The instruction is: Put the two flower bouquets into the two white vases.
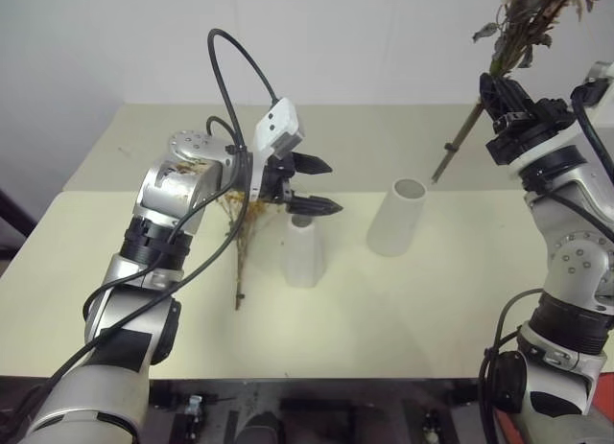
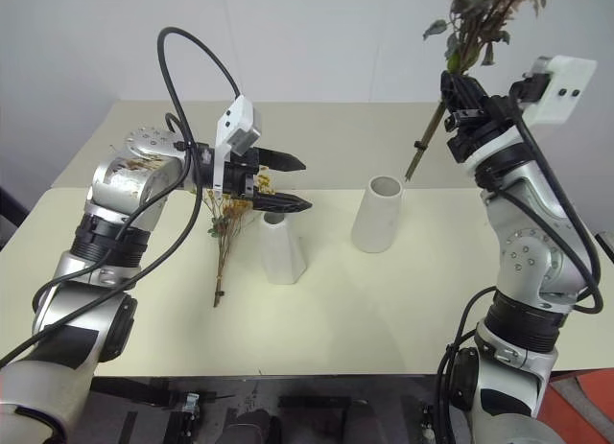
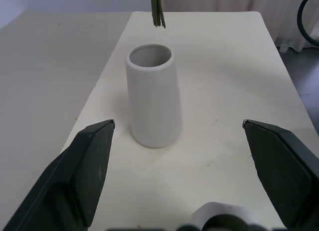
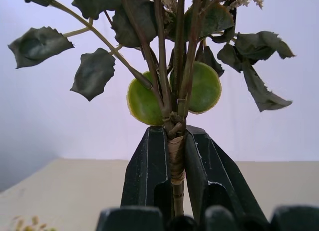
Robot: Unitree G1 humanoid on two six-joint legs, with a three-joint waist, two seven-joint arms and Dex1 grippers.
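Note:
Next, I release the green-leaved bouquet, stems down, from my right gripper into the opening of the taller white vase (image 1: pixel 409 190). The bouquet now hangs just above and to the right of that vase.
My right gripper (image 1: pixel 501 87) is raised at the right, shut on the bound stems of the green-leaved bouquet with cream sprigs (image 4: pixel 164 66). The bouquet is held with its flowers up, and its stem ends (image 1: pixel 446 161) hang above and just right of the taller white vase's mouth (image 1: pixel 396 217). The short cone-shaped white vase (image 1: pixel 302 252) stands to that vase's left. My left gripper (image 1: pixel 315 185) hovers open right over the short vase's mouth, with nothing between its fingers (image 3: pixel 92 166). The yellow-orange bouquet (image 1: pixel 240 238) lies flat on the table left of the short vase, partly hidden by my left arm.
The cream table (image 1: pixel 422 310) has two joined tops, with a seam running across behind the vases. A white wall rises behind its far edge. Bare tabletop lies in front of both vases and at the far back.

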